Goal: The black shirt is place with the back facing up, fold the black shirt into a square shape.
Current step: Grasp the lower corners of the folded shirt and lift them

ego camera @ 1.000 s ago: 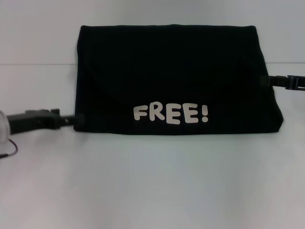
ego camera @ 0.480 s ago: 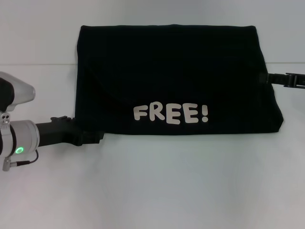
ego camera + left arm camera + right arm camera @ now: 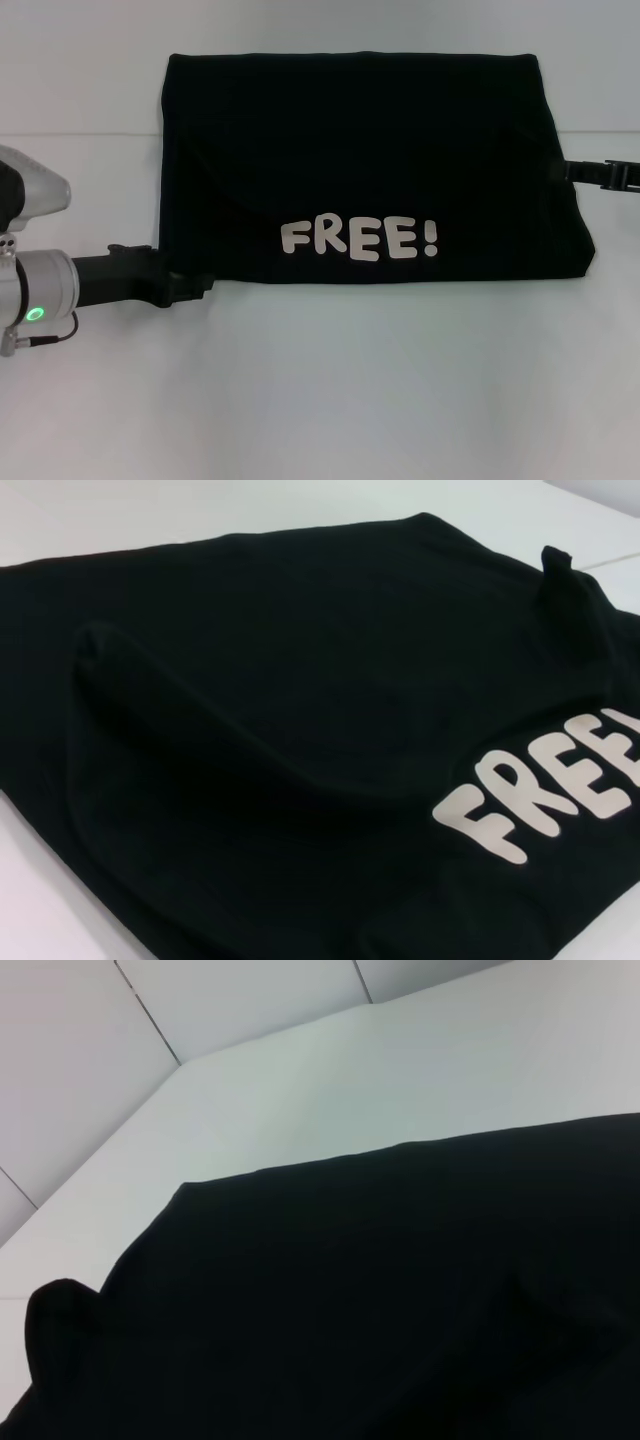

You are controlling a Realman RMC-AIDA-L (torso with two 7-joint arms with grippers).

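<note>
The robot's right gripper will next move to the black shirt's near corner point(image 3: 578, 266) on the side of the exclamation mark and close there.
The black shirt point(image 3: 360, 150) lies folded into a wide rectangle on the white table, with white "FREE!" lettering point(image 3: 358, 239) facing up near its front edge. My left gripper point(image 3: 200, 287) reaches in from the left and meets the shirt's front left corner. At the middle of the shirt's right edge sits my right gripper point(image 3: 570, 172), its tip against the cloth. The left wrist view shows the black shirt point(image 3: 300, 680) with a soft ridge across it. Flat black shirt cloth point(image 3: 400, 1290) fills the lower part of the right wrist view.
The white table point(image 3: 320, 400) stretches wide in front of the shirt and on both sides. It runs on behind the shirt's far edge, with a thin seam crossing under the shirt.
My left arm has come forward and to the right, from the shirt's left edge to its front left corner. The right gripper shifted slightly at the right edge. The shirt has kept its shape.
</note>
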